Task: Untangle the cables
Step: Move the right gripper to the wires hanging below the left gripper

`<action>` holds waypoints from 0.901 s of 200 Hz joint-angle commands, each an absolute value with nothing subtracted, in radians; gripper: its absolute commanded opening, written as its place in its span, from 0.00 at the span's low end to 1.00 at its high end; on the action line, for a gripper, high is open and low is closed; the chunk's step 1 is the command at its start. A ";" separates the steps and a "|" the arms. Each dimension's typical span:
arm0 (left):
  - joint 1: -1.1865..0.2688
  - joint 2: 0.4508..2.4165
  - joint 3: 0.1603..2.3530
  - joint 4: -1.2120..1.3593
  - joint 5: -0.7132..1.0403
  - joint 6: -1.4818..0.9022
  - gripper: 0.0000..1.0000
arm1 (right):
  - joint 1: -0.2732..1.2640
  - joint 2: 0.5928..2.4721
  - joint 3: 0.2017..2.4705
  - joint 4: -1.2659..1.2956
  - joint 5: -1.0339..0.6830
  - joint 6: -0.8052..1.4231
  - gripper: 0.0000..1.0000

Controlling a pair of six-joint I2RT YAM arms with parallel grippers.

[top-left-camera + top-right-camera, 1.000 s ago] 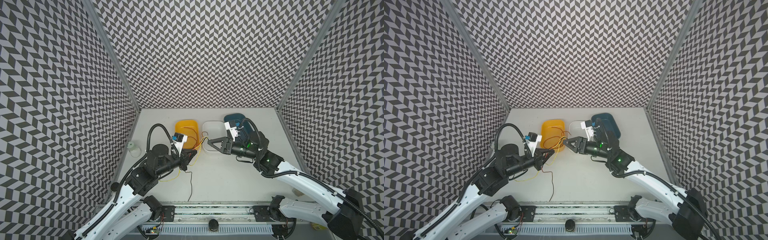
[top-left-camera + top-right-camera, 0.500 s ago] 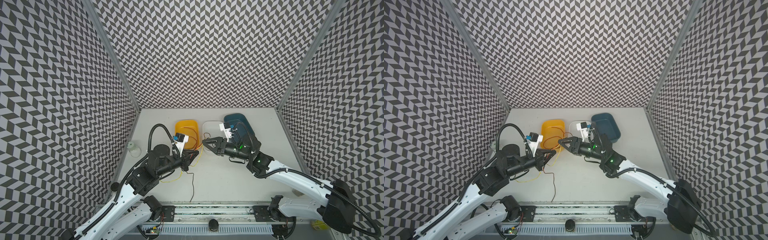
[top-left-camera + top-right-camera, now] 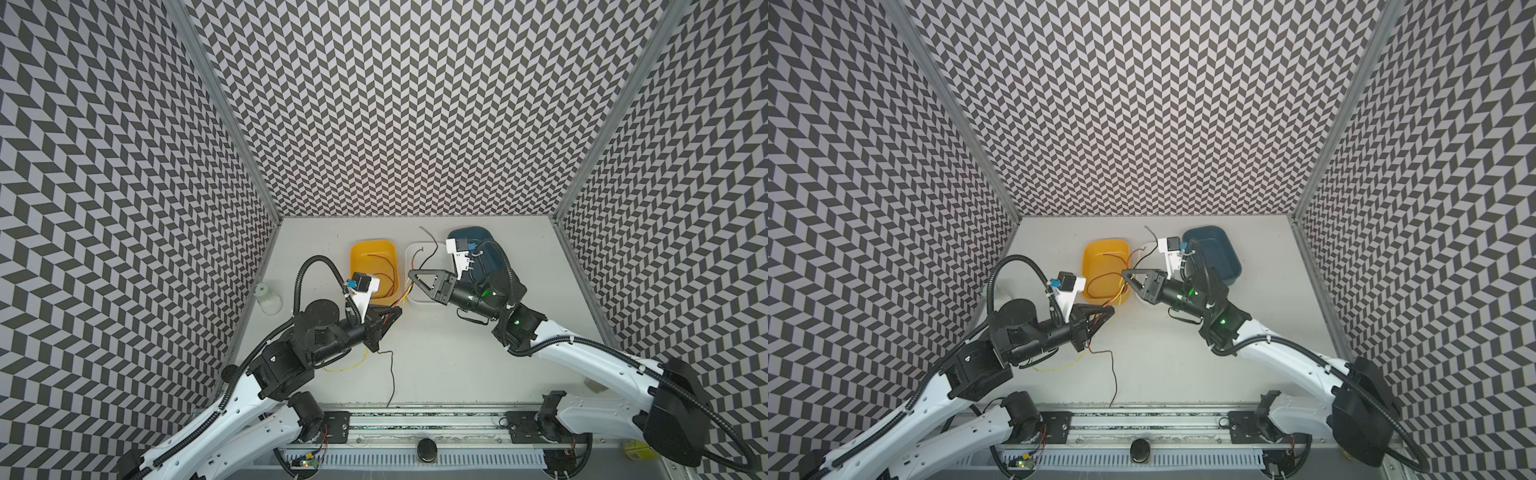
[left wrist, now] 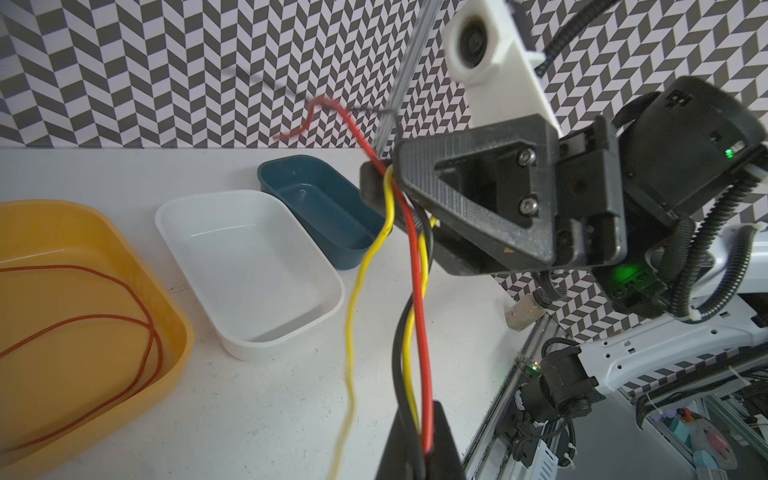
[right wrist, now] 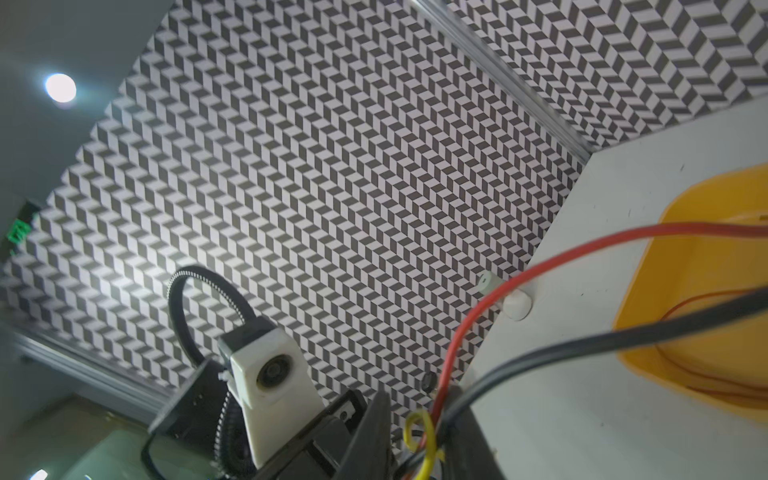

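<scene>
My right fingers pinch red, yellow and black wires together; I will open them and take the black wire alone (image 4: 398, 344) to draw it from the twist.
The cables are a red (image 4: 417, 291), a yellow (image 4: 353, 311) and a black (image 4: 399, 340) wire, stretched as one twisted bundle (image 3: 405, 291) between my two grippers. The left gripper (image 3: 397, 309) (image 4: 419, 409) is shut on the bundle's lower end. Just above and to its right, the right gripper (image 3: 411, 273) (image 5: 417, 395) has its jaws closed around the same three wires. Loose ends of the black wire (image 3: 392, 374) and the yellow wire (image 3: 345, 365) trail onto the table below the left gripper. A thin red wire (image 3: 384, 266) lies coiled in the yellow tray (image 3: 361, 253).
A white tray (image 3: 411, 253) and a blue tray (image 3: 486, 237) stand beside the yellow one at the back; the right arm partly covers them. A small white bottle (image 3: 268, 297) stands by the left wall. The rail (image 3: 415, 419) runs along the front edge.
The right gripper has moved left to the bundle above the left gripper, and its jaws have closed from partly open onto the wires. The left gripper has kept its grip and place.
</scene>
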State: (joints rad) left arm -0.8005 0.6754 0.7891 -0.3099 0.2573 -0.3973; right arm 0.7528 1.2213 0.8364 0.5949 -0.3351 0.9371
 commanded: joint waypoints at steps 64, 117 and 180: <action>-0.798 0.716 0.830 -0.403 0.239 -0.387 0.00 | 0.734 1.043 0.916 0.271 -0.227 0.390 0.00; -0.750 0.738 0.830 -0.380 0.287 -0.394 0.00 | 0.738 0.963 0.863 0.219 -0.132 0.334 0.18; -0.734 0.735 0.821 -0.359 0.291 -0.403 0.00 | 0.737 0.940 0.983 -0.042 -0.168 0.499 0.61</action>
State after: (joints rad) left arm -0.7403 0.7464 0.8131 -0.3618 0.2932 -0.3950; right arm 0.7376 0.9646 0.9176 0.0502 -0.1791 0.4240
